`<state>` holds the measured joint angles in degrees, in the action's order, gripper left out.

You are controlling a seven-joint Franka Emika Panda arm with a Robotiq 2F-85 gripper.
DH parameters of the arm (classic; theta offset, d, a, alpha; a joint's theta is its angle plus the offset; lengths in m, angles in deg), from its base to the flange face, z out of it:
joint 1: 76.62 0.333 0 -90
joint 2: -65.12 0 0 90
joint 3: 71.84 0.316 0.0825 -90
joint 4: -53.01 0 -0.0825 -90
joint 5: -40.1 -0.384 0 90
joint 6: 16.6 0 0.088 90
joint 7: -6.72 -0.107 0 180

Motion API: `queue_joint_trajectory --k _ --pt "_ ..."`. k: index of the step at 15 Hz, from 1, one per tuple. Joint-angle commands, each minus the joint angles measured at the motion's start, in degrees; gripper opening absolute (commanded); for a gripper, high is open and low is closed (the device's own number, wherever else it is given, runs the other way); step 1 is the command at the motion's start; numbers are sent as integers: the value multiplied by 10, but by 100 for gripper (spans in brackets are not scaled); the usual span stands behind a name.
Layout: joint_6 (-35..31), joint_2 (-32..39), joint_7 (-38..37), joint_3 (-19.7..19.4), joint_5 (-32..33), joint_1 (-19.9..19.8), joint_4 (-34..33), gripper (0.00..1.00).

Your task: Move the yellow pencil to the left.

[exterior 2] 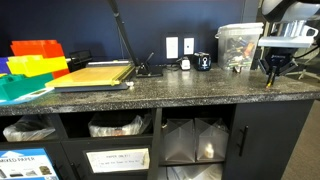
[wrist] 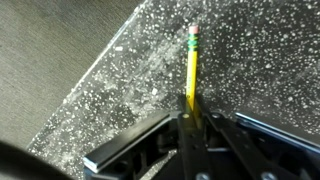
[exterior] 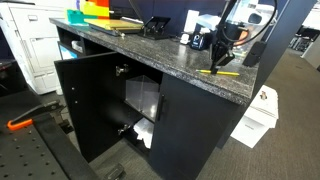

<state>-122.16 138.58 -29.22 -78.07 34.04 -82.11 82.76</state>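
Observation:
The gripper will release the yellow pencil on the speckled counter (exterior: 171, 50) before the black stand.
The yellow pencil (exterior: 226, 72) lies flat on the dark speckled counter (exterior: 150, 50) near its end. In the wrist view the yellow pencil (wrist: 191, 65) runs straight away from the jaws, its eraser end farthest out. My gripper (exterior: 221, 63) stands upright over it with fingertips down at the counter. In the wrist view the gripper (wrist: 190, 105) has its two fingers pressed together on the pencil's near end. In an exterior view the gripper (exterior 2: 272, 74) is at the counter's far end, with a short yellow bit of the pencil (exterior 2: 271, 81) below it.
A clear plastic container (exterior 2: 238, 45) and a black pencil sharpener (exterior 2: 203, 62) stand behind the gripper. A tan board (exterior 2: 95, 72) and yellow, orange and green blocks (exterior 2: 30, 60) sit at the other end. The counter edge (wrist: 85, 80) is close. A cabinet door (exterior: 85, 100) hangs open.

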Motion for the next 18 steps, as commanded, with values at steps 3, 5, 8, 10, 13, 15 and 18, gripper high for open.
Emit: queue_joint_trajectory --k 3,5,8,10,13,15,18 --pt "43 -23 -17 19 -21 -1 -25 2" --pt "79 -50 -38 31 -34 9 -22 2" --pt "131 -59 -120 60 -45 33 -62 2" --pt "101 -80 -184 81 -59 53 -30 2" --pt "42 -62 -270 92 -60 90 -29 2" --pt "4 -2 -324 88 -51 115 -89 2" --pt "-114 24 -389 73 -32 143 -55 2"
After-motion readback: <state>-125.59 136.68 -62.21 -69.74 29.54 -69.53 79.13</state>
